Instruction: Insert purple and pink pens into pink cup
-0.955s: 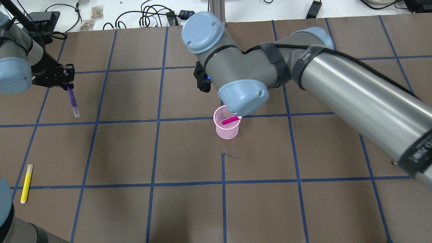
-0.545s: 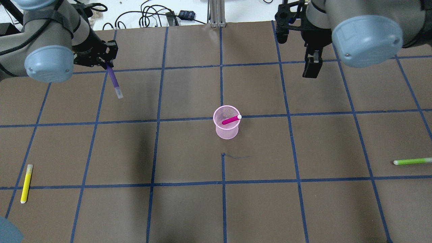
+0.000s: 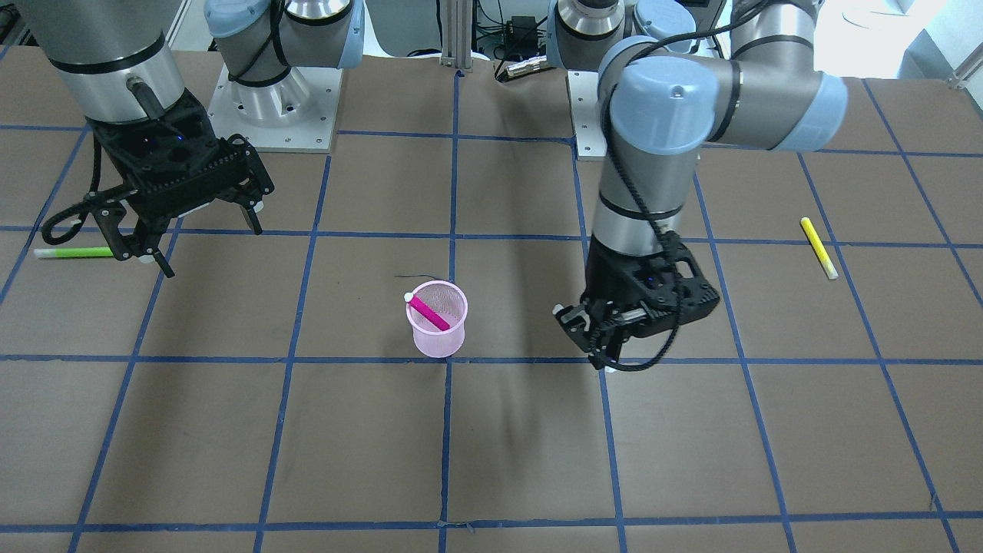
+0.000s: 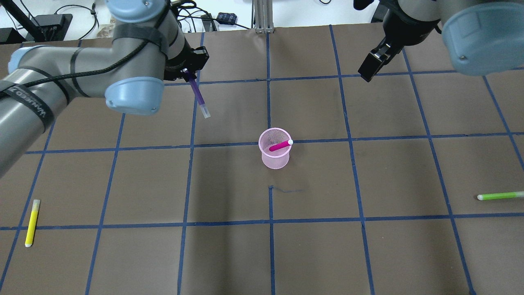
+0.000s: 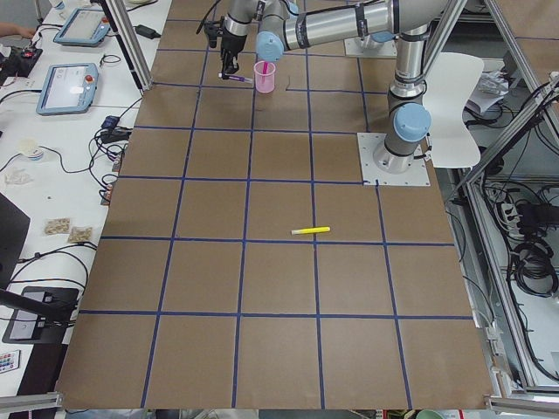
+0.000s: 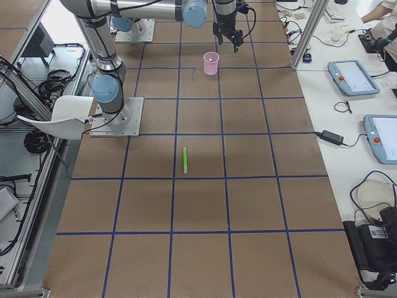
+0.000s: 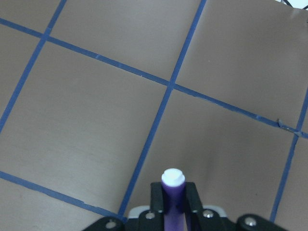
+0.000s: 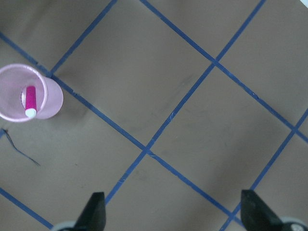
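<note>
My left gripper will release the purple pen inside the pink cup [image 3: 440, 323], beside the leaning pink pen. The purple pen is still held above the table.
The pink mesh cup [image 4: 275, 157] stands upright mid-table, also in the front view [image 3: 438, 332] and the right wrist view [image 8: 50, 98]. The pink pen [image 4: 280, 145] leans inside it, its white end at the rim. My left gripper [image 4: 189, 70] is shut on the purple pen [image 4: 198, 94], held above the table behind and to the left of the cup, clear tip down. The left wrist view shows the pen [image 7: 172, 190] between the fingers. My right gripper [image 3: 211, 250] is open and empty, raised off to the cup's far right [image 4: 367, 69].
A yellow pen [image 4: 32, 222] lies at the near left. A green pen [image 4: 499, 196] lies at the near right, below my right gripper in the front view [image 3: 73, 252]. Brown paper with blue tape grid lines covers the table. Cables lie past the far edge.
My right arm has pulled away from over the cup to the far right, with the pink pen left in the cup. My left gripper has carried the purple pen rightward, closer to the cup.
</note>
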{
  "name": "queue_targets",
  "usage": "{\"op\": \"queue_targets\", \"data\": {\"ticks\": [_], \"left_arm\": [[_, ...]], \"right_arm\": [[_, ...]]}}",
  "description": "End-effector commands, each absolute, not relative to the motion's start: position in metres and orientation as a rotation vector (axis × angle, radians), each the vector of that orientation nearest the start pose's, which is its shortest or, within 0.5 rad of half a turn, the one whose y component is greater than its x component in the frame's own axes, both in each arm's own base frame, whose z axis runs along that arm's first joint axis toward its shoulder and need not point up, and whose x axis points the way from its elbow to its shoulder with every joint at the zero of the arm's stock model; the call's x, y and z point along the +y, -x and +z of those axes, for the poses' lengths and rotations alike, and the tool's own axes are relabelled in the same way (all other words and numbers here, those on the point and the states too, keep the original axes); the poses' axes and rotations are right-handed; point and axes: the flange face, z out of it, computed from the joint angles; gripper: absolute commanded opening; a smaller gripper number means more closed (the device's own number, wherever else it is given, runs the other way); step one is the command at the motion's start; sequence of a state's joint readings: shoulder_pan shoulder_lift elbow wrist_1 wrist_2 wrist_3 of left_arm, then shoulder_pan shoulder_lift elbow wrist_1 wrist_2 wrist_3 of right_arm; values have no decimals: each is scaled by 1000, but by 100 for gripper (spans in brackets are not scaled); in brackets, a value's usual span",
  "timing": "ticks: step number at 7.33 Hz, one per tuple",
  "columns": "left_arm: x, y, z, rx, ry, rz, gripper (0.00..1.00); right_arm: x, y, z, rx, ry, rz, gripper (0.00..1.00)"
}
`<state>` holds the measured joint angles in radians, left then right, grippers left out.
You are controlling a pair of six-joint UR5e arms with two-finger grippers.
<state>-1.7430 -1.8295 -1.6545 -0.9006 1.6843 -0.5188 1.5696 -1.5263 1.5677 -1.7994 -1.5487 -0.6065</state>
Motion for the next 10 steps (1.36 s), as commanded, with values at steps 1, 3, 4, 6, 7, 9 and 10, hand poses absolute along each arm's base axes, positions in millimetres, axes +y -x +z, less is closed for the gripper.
{"op": "queue_targets", "data": {"ticks": [1,3,4,6,7,9,10], "left_arm": [[-543,295,377,3041,579,-587,0],[-524,321,356,3046,621,-563,0],[-517,333,356,3047,657,-613,0],[-514,345,338,3044,677,-589,0],[-509,351,329,3039,656,-573,0],[-505,362,313,3031,621,-545,0],[-506,363,307,3029,621,-533,0]], "right_arm": [[-510,-145,501,3091,345,-244,100],[-501,-148,508,3104,14,-245,100],[-498,-147,506,3109,10,-203,100],[-498,-147,503,3114,40,-212,100],[-500,-147,501,3102,34,-214,100],[-501,-145,507,3116,6,-229,100],[-500,-146,508,3114,4,-234,100]]}}
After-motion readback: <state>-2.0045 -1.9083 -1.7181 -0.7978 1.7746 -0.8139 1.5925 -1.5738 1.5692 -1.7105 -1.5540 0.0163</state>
